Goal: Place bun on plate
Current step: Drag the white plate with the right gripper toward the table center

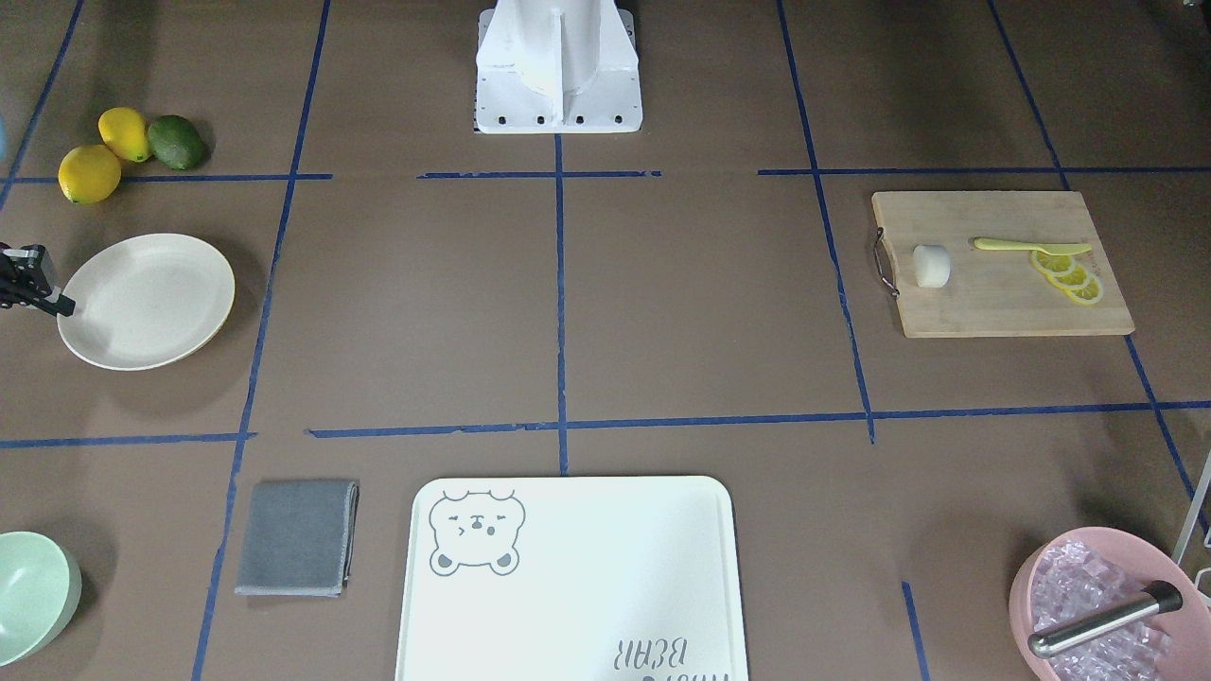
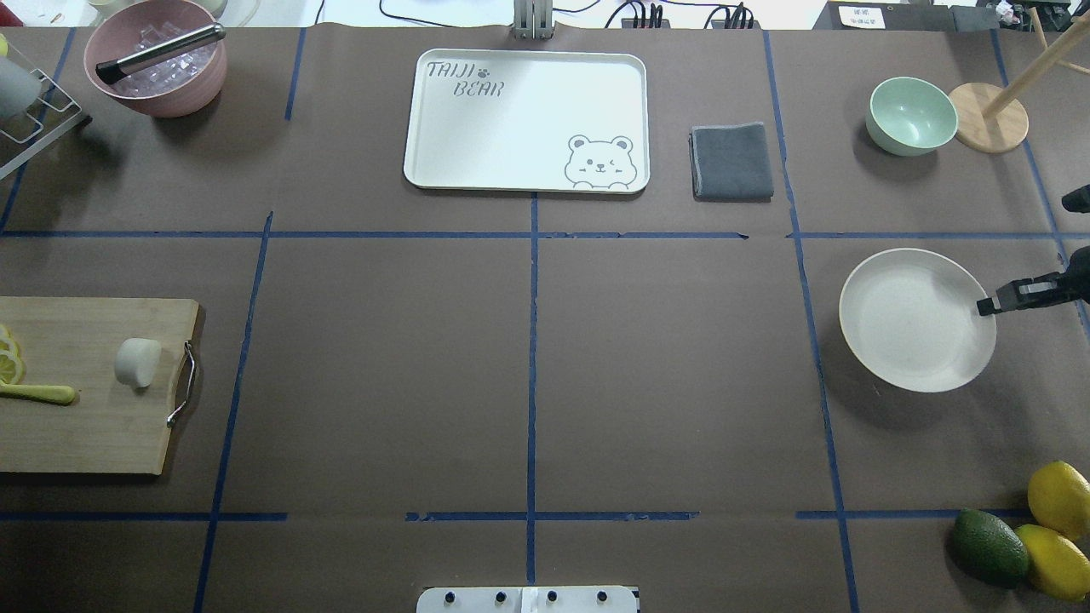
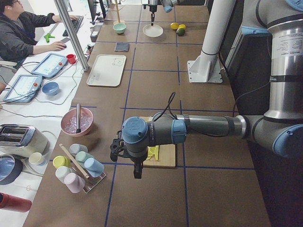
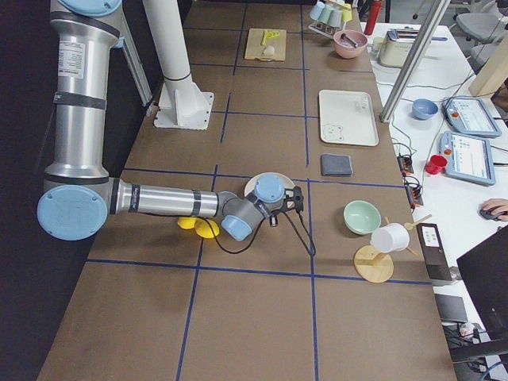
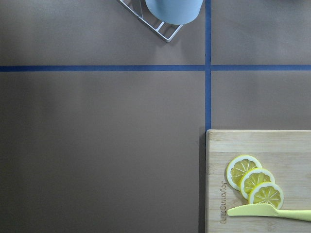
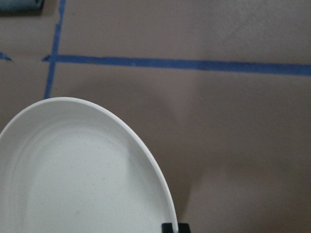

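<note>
Next, I let go of the cream plate with my right gripper on the blue line [image 1: 572, 291] between the bear tray and the white stand.
The bun [image 1: 931, 266] [image 2: 137, 362], a small off-white lump, lies on the wooden cutting board [image 1: 993, 303] near its metal handle. The cream plate [image 1: 147, 301] [image 2: 915, 319] is held bare just above the right side of the table. My right gripper [image 2: 988, 305] [image 1: 59, 305] hangs at the plate's outer rim. Its fingertips [image 6: 175, 227] are close together and look nearly shut, with the plate's rim seen between them. My left gripper [image 3: 136, 174] shows only in the exterior left view, over the table just past the board's lemon end. I cannot tell whether it is open or shut.
Lemon slices [image 5: 253, 180] and a yellow knife [image 1: 1029, 246] share the board. Two lemons and an avocado [image 2: 988, 547] lie near the plate. A mint bowl [image 2: 911, 115], grey cloth [image 2: 732, 162], bear tray [image 2: 477, 153], pink ice bowl [image 2: 157, 64] and cup rack [image 3: 78, 168] line the far edge.
</note>
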Controlling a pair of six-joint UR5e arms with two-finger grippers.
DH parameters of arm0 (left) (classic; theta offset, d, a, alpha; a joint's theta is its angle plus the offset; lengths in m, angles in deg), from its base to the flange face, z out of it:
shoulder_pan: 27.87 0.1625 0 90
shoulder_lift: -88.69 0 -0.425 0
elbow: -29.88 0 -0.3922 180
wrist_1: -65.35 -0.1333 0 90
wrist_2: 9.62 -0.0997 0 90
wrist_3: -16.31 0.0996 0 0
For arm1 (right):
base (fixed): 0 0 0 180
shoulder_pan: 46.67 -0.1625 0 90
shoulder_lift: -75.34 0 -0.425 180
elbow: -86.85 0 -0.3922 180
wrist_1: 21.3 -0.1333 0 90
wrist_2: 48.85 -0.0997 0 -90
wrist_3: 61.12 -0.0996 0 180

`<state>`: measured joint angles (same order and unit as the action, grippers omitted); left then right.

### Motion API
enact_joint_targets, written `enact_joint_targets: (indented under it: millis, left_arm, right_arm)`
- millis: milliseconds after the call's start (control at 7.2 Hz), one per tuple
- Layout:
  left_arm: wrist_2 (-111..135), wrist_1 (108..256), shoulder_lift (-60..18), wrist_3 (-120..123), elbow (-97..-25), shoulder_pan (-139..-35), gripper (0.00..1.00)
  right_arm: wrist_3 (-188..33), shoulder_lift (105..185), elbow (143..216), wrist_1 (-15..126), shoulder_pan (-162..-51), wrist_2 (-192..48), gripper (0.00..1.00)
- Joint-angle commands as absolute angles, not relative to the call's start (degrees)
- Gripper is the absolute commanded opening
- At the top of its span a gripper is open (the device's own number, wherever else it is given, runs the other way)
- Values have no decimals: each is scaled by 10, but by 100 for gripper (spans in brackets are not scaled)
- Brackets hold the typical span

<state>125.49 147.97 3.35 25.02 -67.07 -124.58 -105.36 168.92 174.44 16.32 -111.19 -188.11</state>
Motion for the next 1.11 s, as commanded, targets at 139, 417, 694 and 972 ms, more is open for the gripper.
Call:
enact_joint_targets:
  millis: [139, 417, 694, 972]
  left_arm:
    - [1256, 1481, 34, 250, -672, -1239, 100]
    - [1256, 1481, 34, 249, -672, -1228, 100]
    - [1256, 1481, 34, 250, -672, -1225, 100]
    - [1256, 1480, 34, 249, -672, -1218, 100]
  right_arm:
    - [-1263, 1533, 1744, 166, -996, -1803, 0]
    - [-1338, 1404, 1742, 286, -879, -1675, 0]
    - [-1399, 1300, 1741, 397, -801, -1593, 0]
    - [-1413, 1303, 1754, 399, -781, -1589, 0]
